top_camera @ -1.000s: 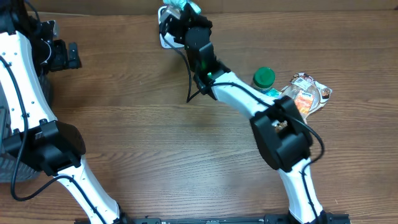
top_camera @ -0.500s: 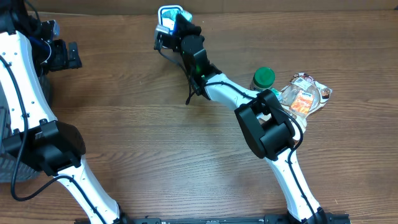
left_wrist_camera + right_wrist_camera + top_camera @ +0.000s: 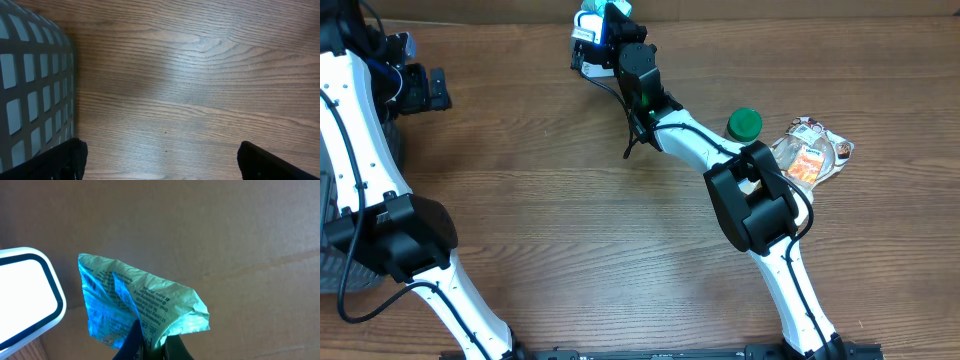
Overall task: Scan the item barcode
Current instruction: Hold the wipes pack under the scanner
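Observation:
I will release the green-and-teal packet from my right gripper onto the pile of snack packets [image 3: 788, 178], setting it there close to the green-capped bottle.
A crumpled green-and-teal packet [image 3: 140, 302] with small print on it is pinched at its lower edge by my right gripper [image 3: 152, 342], which is shut on it. A white scanner with a dark blue rim [image 3: 22, 292] sits just left of the packet. In the overhead view the right gripper [image 3: 612, 25] holds the packet [image 3: 592, 17] up at the table's far edge, over the scanner [image 3: 582, 62]. A barcode shows at the left edge of the packet's visible side. My left gripper [image 3: 160, 165] is open over bare wood, far to the left [image 3: 425, 88].
A grey lattice basket [image 3: 30, 90] stands close to the left gripper's left finger. A green-capped bottle [image 3: 744, 123] and a pile of snack packets [image 3: 813, 150] lie at the right. A brown cardboard wall [image 3: 225, 230] runs behind the table's far edge.
The right gripper with the packet swung left towards the scanner, then edged back slightly right and farther. The left arm has not moved.

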You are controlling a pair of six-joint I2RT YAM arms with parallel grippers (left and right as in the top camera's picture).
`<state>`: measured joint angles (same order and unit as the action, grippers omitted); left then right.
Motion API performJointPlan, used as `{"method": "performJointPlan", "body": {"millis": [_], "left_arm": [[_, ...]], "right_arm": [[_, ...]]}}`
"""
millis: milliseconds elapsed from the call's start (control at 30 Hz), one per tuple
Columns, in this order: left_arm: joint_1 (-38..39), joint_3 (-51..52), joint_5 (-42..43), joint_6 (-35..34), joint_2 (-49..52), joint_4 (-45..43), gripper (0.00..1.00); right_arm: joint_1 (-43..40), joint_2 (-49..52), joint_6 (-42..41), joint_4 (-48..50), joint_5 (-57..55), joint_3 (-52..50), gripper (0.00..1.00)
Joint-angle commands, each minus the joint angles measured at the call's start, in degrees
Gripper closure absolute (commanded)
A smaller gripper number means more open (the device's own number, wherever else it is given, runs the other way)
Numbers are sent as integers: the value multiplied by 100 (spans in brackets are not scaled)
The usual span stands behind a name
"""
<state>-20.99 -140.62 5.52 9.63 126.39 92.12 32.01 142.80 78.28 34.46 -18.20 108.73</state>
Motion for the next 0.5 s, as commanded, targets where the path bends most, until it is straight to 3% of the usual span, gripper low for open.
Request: {"method": "performJointPlan", "body": {"millis": [0,267,467], "left_arm": [[39,-107,24,46,-94,-2,0],[44,-107,24,46,-94,-4,1],[42,-107,24,46,-94,-4,0]], "right_arm": [[-22,-98,-173,61,26,160,96],[-22,-299,-1357,-286,2,160,96],[-22,-938,-3698,-728,-645,160,96]]}}
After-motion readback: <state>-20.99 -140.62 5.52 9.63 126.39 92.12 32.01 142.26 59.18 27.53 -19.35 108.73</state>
